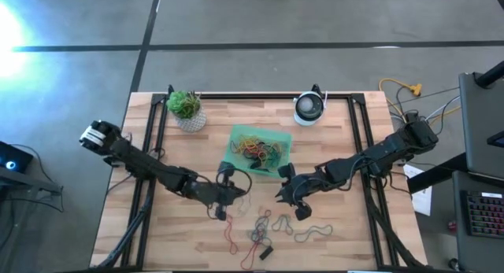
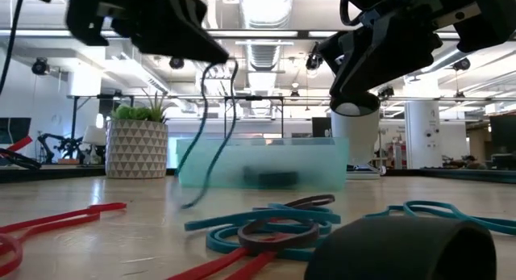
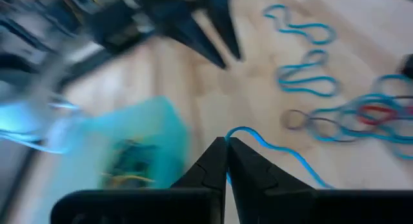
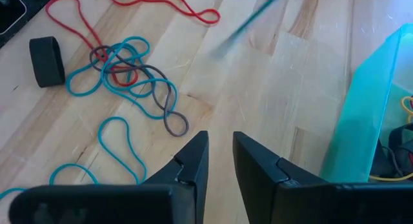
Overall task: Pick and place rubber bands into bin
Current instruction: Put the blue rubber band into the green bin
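Observation:
Next, my left gripper lets go of the teal rubber band on top of the yellow and red rubber bands inside the green bin (image 1: 250, 153) (image 3: 129, 181).
The green bin (image 1: 258, 149) sits mid-table with several coloured rubber bands in it. More rubber bands lie loose on the wood nearer the front edge: a teal, red and dark tangle (image 4: 129, 72), a red loop (image 1: 229, 238) and teal loops (image 1: 312, 233). My left gripper (image 1: 224, 188) hovers just in front of the bin's left corner, shut on a teal band (image 2: 211, 135). My right gripper (image 1: 286, 191) is mostly shut, with a small gap between its fingers, above bare wood, right of it and in front of the bin (image 4: 368, 121). My left gripper pinches one thin teal band (image 3: 248, 135) between its two fingers. The band comes out right at the shut tips. It hangs slack below the gripper as a long loop (image 2: 230, 110). Whether its lower end (image 2: 188, 205) touches the table, I cannot tell.
A white pot with a plant (image 1: 187, 109) stands at the far left and a round white device (image 1: 309, 108) at the far right. A wide black band (image 4: 45, 59) lies near the front edge. Black rails run along the table's sides.

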Action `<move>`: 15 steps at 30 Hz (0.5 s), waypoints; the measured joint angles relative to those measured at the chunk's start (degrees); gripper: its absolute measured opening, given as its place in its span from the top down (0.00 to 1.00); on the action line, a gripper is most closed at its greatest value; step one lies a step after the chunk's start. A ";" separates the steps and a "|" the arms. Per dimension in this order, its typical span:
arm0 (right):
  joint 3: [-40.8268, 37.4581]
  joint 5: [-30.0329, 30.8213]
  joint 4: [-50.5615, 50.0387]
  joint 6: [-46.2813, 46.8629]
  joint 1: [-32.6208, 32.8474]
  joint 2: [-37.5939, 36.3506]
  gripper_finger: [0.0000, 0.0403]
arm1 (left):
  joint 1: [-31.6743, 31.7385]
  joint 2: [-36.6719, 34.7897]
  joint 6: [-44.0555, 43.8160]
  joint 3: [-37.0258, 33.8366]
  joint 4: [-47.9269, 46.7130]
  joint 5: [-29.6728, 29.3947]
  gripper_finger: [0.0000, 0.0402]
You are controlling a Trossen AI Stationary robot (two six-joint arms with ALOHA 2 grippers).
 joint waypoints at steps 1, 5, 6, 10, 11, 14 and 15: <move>0.00 0.00 0.00 -0.02 0.00 0.00 0.84 | 0.00 -0.63 1.45 0.11 0.03 -1.50 1.00; 0.00 0.00 0.02 -0.06 0.00 0.00 0.84 | 0.52 -3.39 7.80 0.60 0.11 -7.19 1.00; -0.01 0.00 0.01 -0.06 0.00 0.00 0.84 | 0.77 -4.15 9.52 0.73 0.07 -8.49 1.00; -0.02 0.00 0.08 -0.29 -0.02 0.00 0.84 | 3.28 -7.92 15.66 1.33 0.37 -12.16 1.00; -0.02 0.00 0.11 -0.39 -0.02 0.00 0.84 | 4.36 -8.96 16.82 1.25 0.19 -12.76 1.00; -0.02 0.00 0.17 -0.41 -0.02 0.00 0.84 | 8.68 -11.00 18.33 1.16 0.23 -13.02 1.00; 0.00 0.00 0.16 -0.41 -0.02 0.00 0.84 | 10.16 -11.40 18.39 1.13 0.16 -12.98 1.00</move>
